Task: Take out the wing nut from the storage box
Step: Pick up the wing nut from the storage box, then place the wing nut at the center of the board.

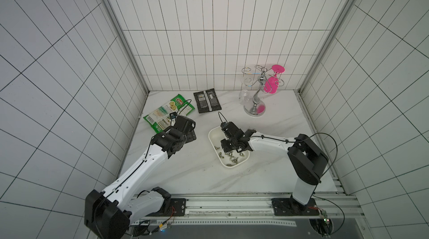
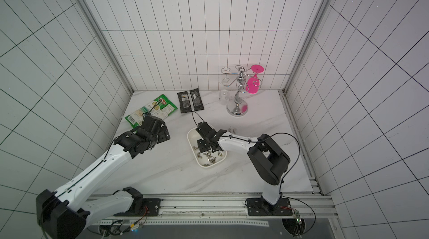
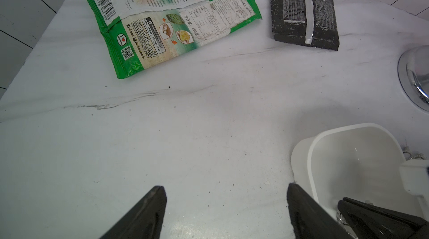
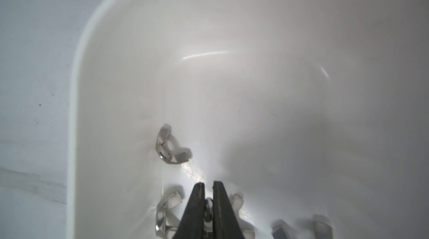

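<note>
The wing nut will go down on the table point(image 1: 259, 131) in front of the chrome glass rack when my right gripper lets it go.
The storage box point(image 1: 212, 133) is a shallow white tray in the middle of the table, seen in both top views, with several silver wing nuts point(image 1: 229, 155) inside. My right gripper point(image 4: 209, 185) reaches down into the box point(image 4: 76, 110) and is shut on one wing nut point(image 4: 208, 207), pinched between the black fingers. Another wing nut point(image 4: 170, 145) lies loose just ahead of the fingertips, and more point(image 4: 167, 212) lie beside them. My left gripper point(image 3: 226, 188) hovers open over bare table, left of the box point(image 3: 311, 154), with nothing between its fingers.
A green snack packet point(image 1: 168, 112) and a black packet point(image 1: 207, 100) lie at the back of the table. A chrome glass rack point(image 1: 255, 103) stands at the back right, with a pink glass point(image 1: 272, 84) and a clear glass point(image 1: 245, 92) hanging on it. Tiled walls close in three sides.
</note>
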Available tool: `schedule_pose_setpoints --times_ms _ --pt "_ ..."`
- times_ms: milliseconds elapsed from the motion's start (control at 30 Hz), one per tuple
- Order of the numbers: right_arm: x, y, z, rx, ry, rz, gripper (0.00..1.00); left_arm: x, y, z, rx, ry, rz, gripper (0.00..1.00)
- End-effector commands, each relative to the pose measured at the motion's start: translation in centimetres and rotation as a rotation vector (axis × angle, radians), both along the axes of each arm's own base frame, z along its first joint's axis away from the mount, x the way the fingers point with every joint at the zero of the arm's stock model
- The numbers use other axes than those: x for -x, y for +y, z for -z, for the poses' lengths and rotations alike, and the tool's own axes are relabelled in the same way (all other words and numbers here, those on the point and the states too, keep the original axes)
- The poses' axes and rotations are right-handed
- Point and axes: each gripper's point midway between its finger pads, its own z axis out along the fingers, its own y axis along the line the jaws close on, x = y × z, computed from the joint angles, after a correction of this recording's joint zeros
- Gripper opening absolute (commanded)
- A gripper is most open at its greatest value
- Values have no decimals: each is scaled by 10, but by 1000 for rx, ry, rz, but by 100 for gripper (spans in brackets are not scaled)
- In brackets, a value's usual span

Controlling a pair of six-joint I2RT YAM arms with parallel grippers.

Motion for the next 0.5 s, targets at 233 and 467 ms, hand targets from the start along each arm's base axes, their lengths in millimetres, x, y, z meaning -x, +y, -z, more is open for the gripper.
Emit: schedule_pose_setpoints --times_ms 233,467 --pt "-47 -52 -83 -156 -136 174 11 1 -1 -4 12 -15 -1 85" --pt "-93 -141 -65 -113 -137 397 11 -1 -3 -5 19 -16 3 85"
